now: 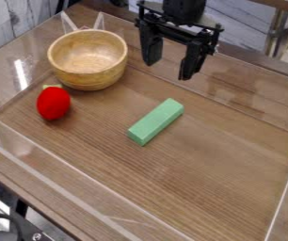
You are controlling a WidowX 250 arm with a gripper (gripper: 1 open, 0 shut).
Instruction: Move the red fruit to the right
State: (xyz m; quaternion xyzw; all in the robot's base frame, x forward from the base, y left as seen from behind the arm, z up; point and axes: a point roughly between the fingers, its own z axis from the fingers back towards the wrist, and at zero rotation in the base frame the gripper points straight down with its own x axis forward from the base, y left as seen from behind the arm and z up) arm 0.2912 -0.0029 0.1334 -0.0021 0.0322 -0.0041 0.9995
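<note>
My gripper needs to close around the middle of the red fruit (55, 102) that is lying in front of the wooden bowl.
The red fruit (54, 103) lies on the wooden table at the left, just in front of the wooden bowl (88, 58). It is small, matte and rounded, with a bit of green at its top. My gripper (168, 66) hangs at the back centre, pointing straight down, well to the right of the fruit and beside the bowl's right rim. Its two black fingers (191, 64) stand apart with nothing between them.
A green rectangular block (155, 121) lies diagonally in the middle of the table. A low clear plastic wall (58, 193) rings the work area. Table legs and furniture stand behind the back edge.
</note>
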